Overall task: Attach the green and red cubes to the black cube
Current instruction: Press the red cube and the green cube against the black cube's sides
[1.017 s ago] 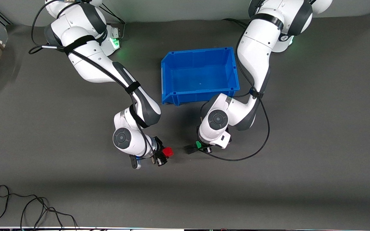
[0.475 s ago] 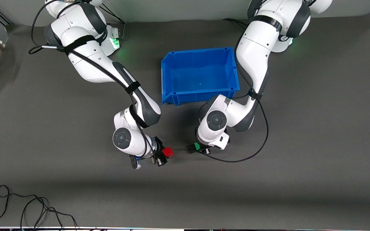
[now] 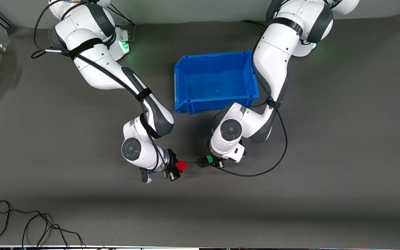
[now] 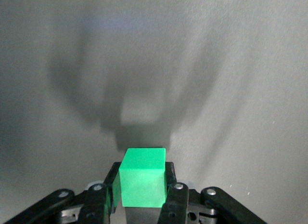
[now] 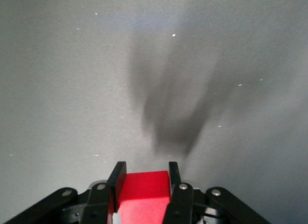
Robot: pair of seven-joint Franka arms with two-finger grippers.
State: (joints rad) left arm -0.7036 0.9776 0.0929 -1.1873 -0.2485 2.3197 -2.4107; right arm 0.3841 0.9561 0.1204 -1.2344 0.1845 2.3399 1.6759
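Observation:
The robot's left gripper will release the green cube, now held low over the table, in the air [image 3: 203,161] between both grippers, with its black cube meeting the red cube.
My left gripper [image 3: 209,160] is shut on the green cube [image 3: 209,159], held low over the table nearer the front camera than the blue bin. In the left wrist view the green cube [image 4: 143,177] sits between the fingers [image 4: 174,200]. A black block [image 4: 139,215], seemingly the black cube, lies against its underside. In the front view a black shape [image 3: 201,163] adjoins the green cube toward the right arm. My right gripper [image 3: 178,168] is shut on the red cube [image 3: 181,166], also seen in the right wrist view [image 5: 143,191]. A small gap separates red and green.
The blue bin [image 3: 186,104] stands between the two arms, farther from the front camera than both grippers. A black cable [image 3: 30,222] lies coiled near the table's front edge at the right arm's end. The left arm's cable [image 3: 255,173] loops beside its wrist.
My left gripper has moved with the green cube toward the right arm's end, nearing the red cube. The right arm has not moved.

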